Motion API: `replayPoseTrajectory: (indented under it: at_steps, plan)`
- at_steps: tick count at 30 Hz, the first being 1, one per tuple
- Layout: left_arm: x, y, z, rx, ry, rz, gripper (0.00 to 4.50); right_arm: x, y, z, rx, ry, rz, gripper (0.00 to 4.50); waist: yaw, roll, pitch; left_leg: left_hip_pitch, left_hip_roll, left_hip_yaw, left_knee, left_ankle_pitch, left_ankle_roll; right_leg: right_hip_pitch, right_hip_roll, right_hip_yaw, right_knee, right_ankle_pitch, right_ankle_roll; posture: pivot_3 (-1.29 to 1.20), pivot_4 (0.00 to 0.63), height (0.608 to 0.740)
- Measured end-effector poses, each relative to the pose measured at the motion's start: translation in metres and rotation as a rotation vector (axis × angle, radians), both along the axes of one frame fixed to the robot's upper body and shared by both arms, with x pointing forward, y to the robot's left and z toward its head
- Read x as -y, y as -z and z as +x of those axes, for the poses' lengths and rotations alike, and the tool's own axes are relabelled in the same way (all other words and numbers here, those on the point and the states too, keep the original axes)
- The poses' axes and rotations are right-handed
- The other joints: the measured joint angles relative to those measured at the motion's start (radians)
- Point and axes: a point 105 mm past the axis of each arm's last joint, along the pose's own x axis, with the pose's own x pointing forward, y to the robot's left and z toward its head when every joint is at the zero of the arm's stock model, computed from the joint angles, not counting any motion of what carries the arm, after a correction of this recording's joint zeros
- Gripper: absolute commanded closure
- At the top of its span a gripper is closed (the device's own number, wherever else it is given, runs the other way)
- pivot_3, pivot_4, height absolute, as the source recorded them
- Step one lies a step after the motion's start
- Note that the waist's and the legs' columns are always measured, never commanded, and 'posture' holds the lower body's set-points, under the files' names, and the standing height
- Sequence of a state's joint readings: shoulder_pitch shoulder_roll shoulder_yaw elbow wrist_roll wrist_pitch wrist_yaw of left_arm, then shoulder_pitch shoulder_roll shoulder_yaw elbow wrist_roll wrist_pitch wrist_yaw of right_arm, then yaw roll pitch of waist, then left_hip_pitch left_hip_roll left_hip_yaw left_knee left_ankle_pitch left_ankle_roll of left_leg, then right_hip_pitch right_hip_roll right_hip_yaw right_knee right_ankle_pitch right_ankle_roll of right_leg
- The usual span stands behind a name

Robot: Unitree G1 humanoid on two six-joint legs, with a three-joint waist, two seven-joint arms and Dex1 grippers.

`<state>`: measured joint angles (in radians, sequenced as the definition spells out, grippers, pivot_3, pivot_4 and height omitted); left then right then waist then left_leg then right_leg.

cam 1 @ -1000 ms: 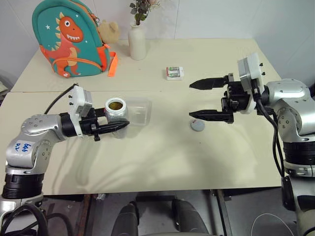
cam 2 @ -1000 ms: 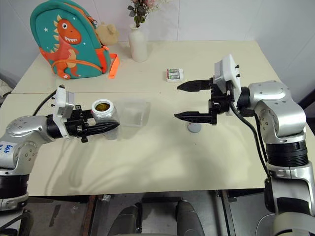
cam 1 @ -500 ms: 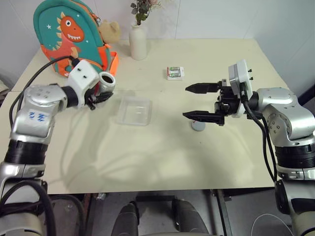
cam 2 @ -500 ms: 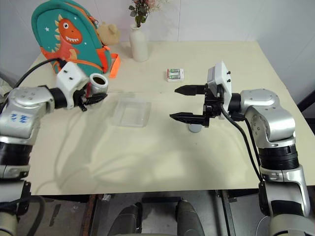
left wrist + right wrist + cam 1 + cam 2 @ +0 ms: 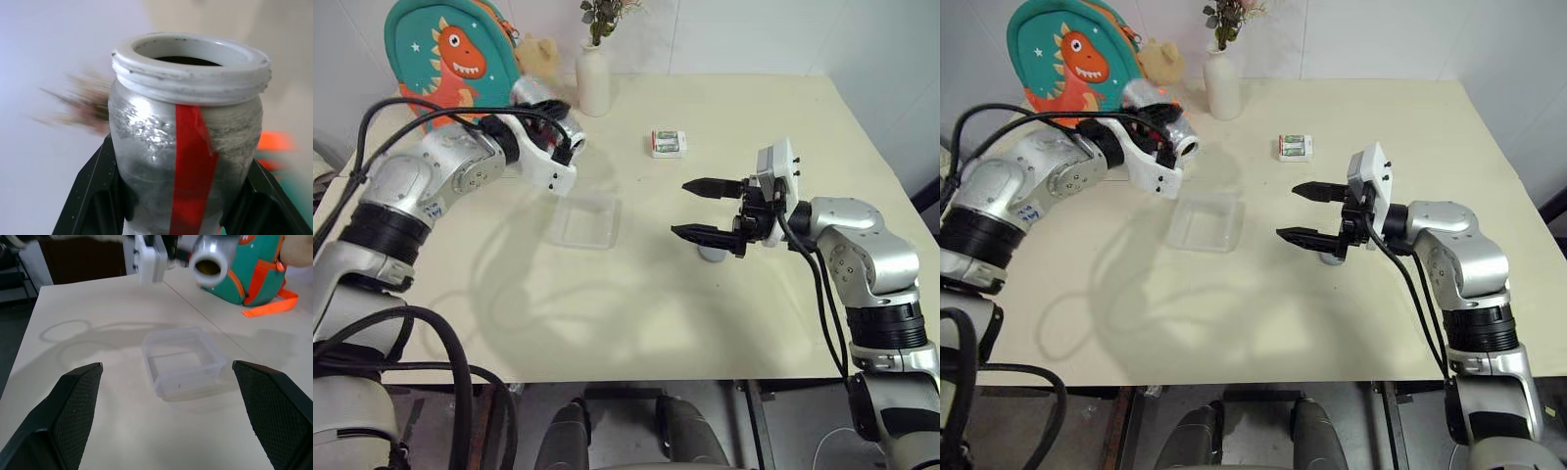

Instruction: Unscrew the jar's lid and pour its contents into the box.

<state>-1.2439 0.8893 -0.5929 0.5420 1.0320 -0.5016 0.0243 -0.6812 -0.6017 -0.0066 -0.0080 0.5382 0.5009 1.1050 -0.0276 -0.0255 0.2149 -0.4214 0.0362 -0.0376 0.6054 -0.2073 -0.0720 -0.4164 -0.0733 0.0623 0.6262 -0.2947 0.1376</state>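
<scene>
I should use my left gripper to set the jar upright on the bare table [image 5: 473,234] next to the box, in front of the teal backpack.
My left gripper [image 5: 1157,125] is shut on the jar [image 5: 186,122], a small silver jar with a red mark and no cap. It hangs in the air, tipped over, just beyond the box's far left corner, and its open mouth [image 5: 1187,147] points toward the box. Brownish contents [image 5: 209,267] show inside the mouth. The box [image 5: 585,219], shallow and transparent, lies on the table's middle. My right gripper [image 5: 681,208] stands open, pointing left, with nothing between its fingers. The grey lid [image 5: 710,254] lies on the table just under it.
A teal dinosaur backpack [image 5: 450,59] with a plush toy stands at the far left. Beside it is a white vase [image 5: 593,83] with flowers. A small white-green packet [image 5: 668,143] lies beyond the right gripper.
My left arm has lifted the jar up and away from me and rolled it from upright onto its side. The right gripper has sunk a little, still open.
</scene>
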Motion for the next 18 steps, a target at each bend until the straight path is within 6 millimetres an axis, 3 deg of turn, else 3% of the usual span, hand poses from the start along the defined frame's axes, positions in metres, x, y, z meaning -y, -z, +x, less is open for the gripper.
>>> replayPoseTrajectory:
  at_steps: [3,8,18]
  plan:
    - [0.009,0.001,-0.003,0.106,0.051,0.140,2.54,-0.003,0.001,0.001,-0.005,0.009,0.020,0.04,-0.001,0.000,0.000,0.001,0.000,0.000,0.000,0.000,0.000,0.000,0.000,0.000,0.002,0.000,0.000,0.00,0.150,0.740]
    - [0.008,0.024,0.003,0.180,0.043,0.373,2.54,-0.010,0.001,0.004,-0.012,0.020,0.067,0.04,-0.001,0.000,0.000,0.000,0.000,0.000,0.003,0.000,0.000,0.000,0.000,0.000,0.004,0.000,0.000,0.00,0.150,0.740]
    - [0.012,0.032,0.011,0.263,0.028,0.465,2.54,-0.015,0.003,0.006,-0.033,0.032,0.134,0.04,0.000,0.000,0.000,-0.001,0.000,0.000,0.005,0.000,0.000,0.000,0.000,0.000,0.005,0.000,0.001,0.00,0.150,0.740]
